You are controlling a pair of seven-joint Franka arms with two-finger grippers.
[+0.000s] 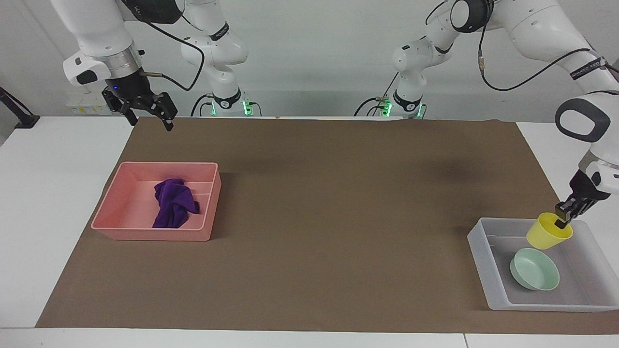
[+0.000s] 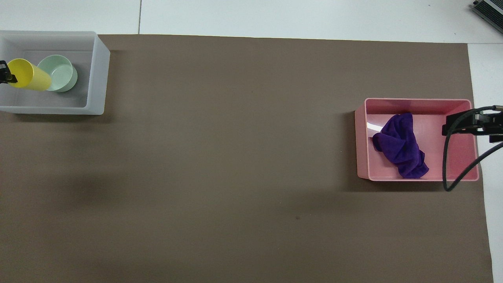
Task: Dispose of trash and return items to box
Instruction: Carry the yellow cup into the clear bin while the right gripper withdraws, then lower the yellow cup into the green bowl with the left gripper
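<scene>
I should release the yellow cup, now tilted over the translucent box, with my left gripper, tilted into the mint-green bowl [image 2: 50, 78] in the translucent box.
My left gripper [image 1: 562, 221] is shut on the rim of the yellow cup [image 1: 549, 233] and holds it tilted over the translucent box [image 1: 476, 241], beside the mint-green bowl [image 1: 534, 268] lying in the box. In the overhead view the cup [image 2: 29, 74] sits by the bowl [image 2: 59, 70] inside the box [image 2: 98, 78], with the left gripper [image 2: 4, 76] at the frame edge. The purple cloth [image 1: 174, 208] lies crumpled in the pink tray [image 1: 150, 234]. My right gripper [image 1: 150, 121] is open and empty, raised high above the outer end of the pink tray.
A brown mat [image 1: 314, 217] covers the table's middle. The pink tray [image 2: 361, 137] with the cloth [image 2: 399, 145] is at the right arm's end, and the box is at the left arm's end. The right gripper [image 2: 467, 124] and its cable overlap the tray's edge from above.
</scene>
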